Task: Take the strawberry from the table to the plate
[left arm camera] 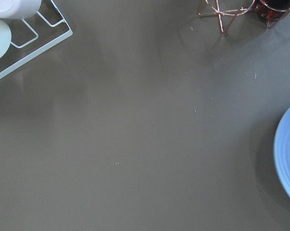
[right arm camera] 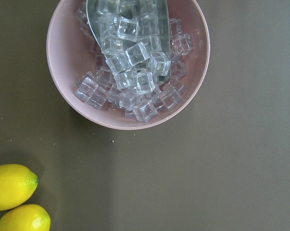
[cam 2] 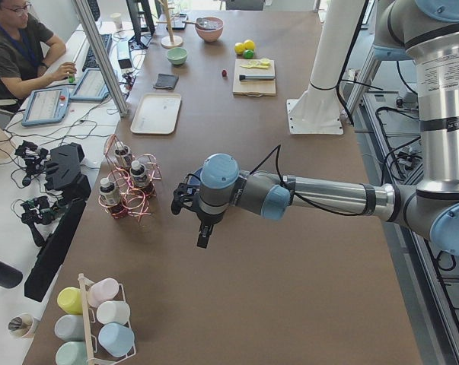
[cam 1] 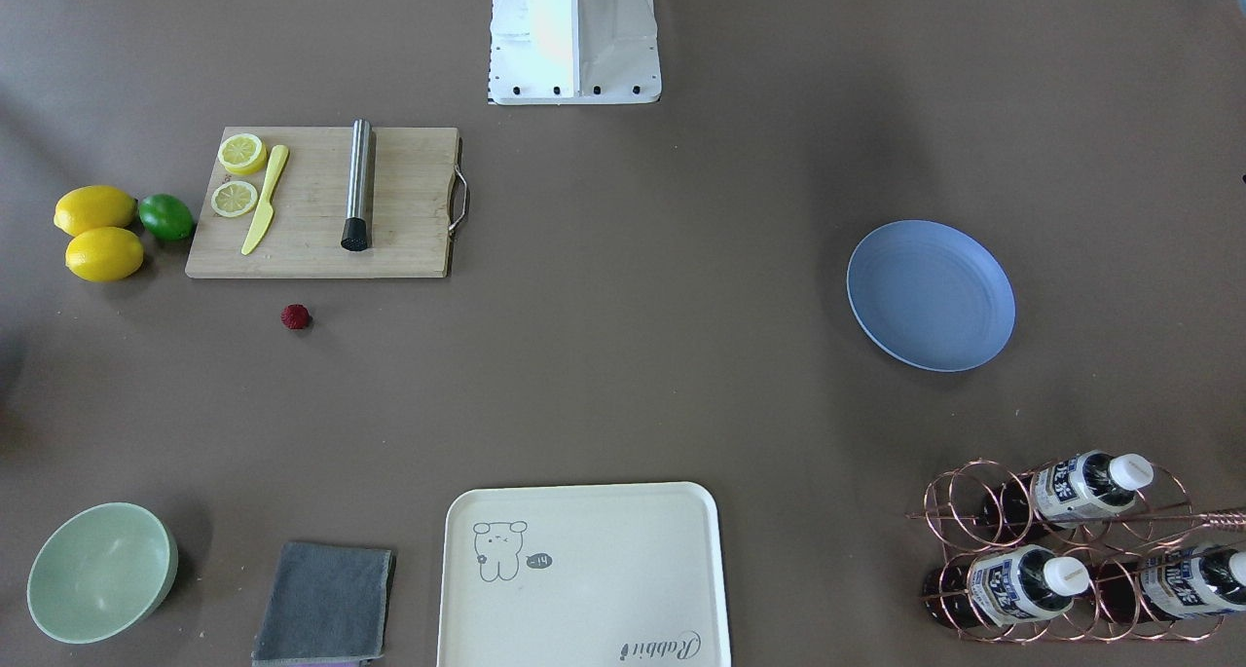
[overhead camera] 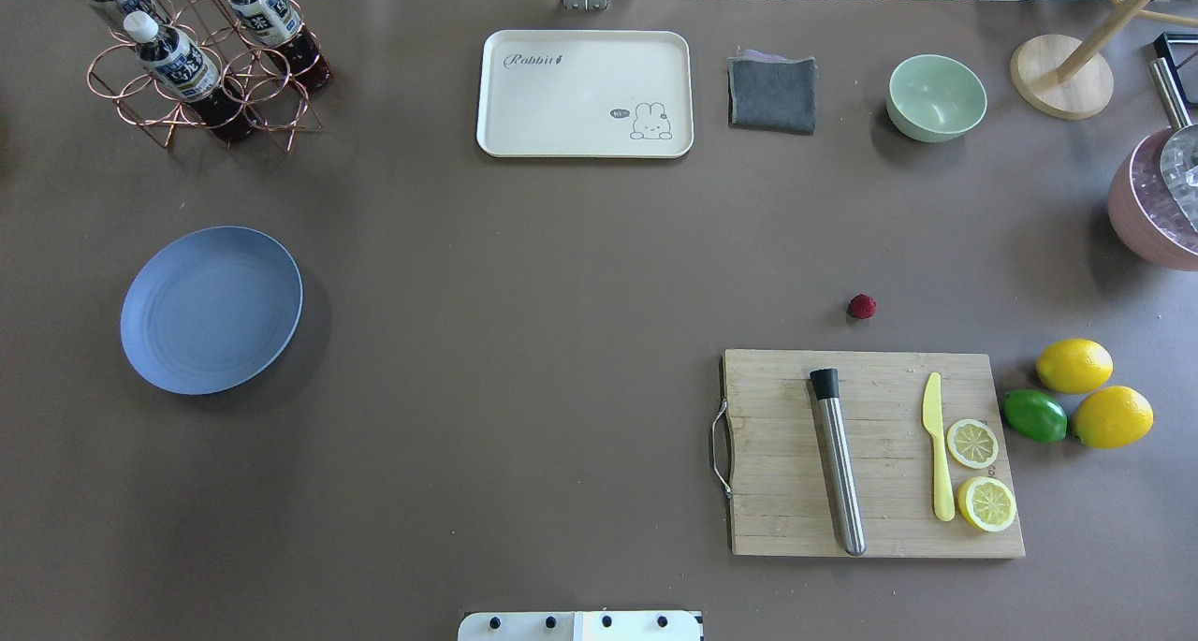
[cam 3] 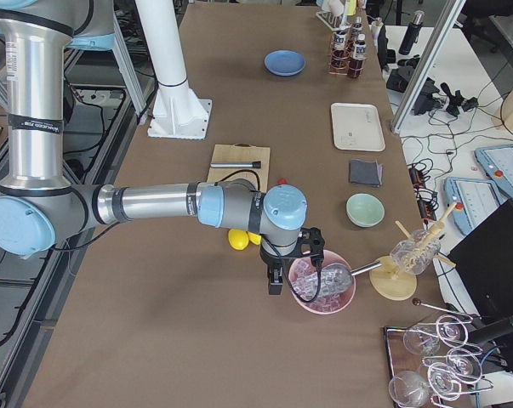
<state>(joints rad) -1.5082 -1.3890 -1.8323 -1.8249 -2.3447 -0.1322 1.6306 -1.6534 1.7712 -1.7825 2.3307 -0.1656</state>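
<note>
The light-blue plate should next be held by my left gripper by its rim (cam 1: 1012, 301) (left arm camera: 275, 151), on the side farthest from the cutting board.
The strawberry (overhead camera: 862, 306) is a tiny dark-red berry lying on the brown table (overhead camera: 524, 295), just beyond the cutting board; it also shows as a red dot (cam 1: 296, 316). The light-blue plate (overhead camera: 211, 310) lies empty far across the table on the robot's left, and its rim edges into the left wrist view (left arm camera: 289, 159). My left gripper (cam 2: 202, 228) hangs over the table near the bottle rack. My right gripper (cam 3: 276, 276) hangs beside the pink ice bowl. Both show only in the side views, and they are open.
A wooden cutting board (overhead camera: 875, 454) carries a steel muddler, a yellow knife and lemon slices. Two lemons and a lime (overhead camera: 1034, 415) sit beside it. At the far edge are a cream tray (overhead camera: 585, 94), grey cloth (overhead camera: 772, 93), green bowl (overhead camera: 936, 97), bottle rack (overhead camera: 201, 61) and pink ice bowl (right arm camera: 128, 62).
</note>
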